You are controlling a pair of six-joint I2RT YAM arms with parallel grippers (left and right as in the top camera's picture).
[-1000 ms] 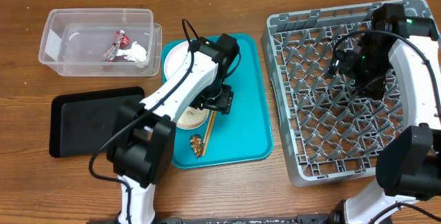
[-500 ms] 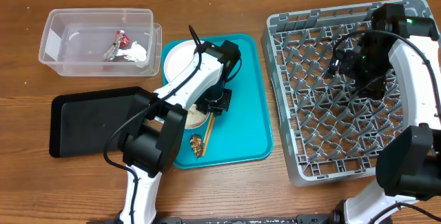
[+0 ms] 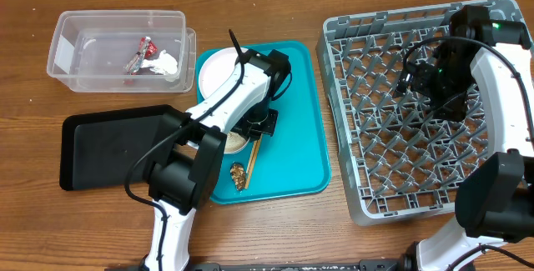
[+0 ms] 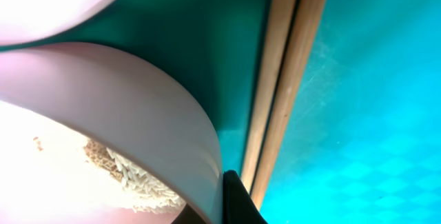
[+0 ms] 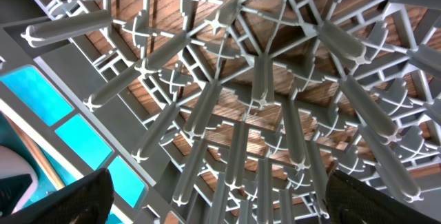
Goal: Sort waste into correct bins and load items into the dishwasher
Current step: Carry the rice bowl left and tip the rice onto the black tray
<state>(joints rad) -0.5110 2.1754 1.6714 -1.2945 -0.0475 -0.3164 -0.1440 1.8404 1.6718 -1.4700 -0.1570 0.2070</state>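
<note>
I need to use my left gripper to release the pale bowl, now low over the teal tray, on the teal tray [image 3: 282,117] between the chopsticks and the grey dish rack.
My left gripper [image 3: 260,124] is low over the teal tray [image 3: 296,138], shut on the rim of a pale bowl [image 3: 230,144]. In the left wrist view one black fingertip [image 4: 239,200] presses the outside of the bowl's wall [image 4: 138,107], and the other sits inside beside whitish rice [image 4: 141,179]. The wooden chopsticks [image 4: 284,79] lie right next to it. A white plate [image 3: 219,69] sits at the tray's far end and a brown food lump [image 3: 238,173] at its near end. My right gripper [image 3: 424,81] hangs open over the grey dish rack [image 3: 367,179], its fingers [image 5: 58,198] wide above the pegs.
The clear tub [image 3: 75,33] at the back left holds a red-and-silver wrapper [image 3: 142,54] and a white napkin [image 3: 168,62]. A black tray [image 3: 104,148] lies left of the teal tray. A second pale dish edge [image 4: 55,3] shows above the bowl.
My left gripper has shut on the bowl's rim after the arm shifted slightly over the tray. The right arm has barely moved.
</note>
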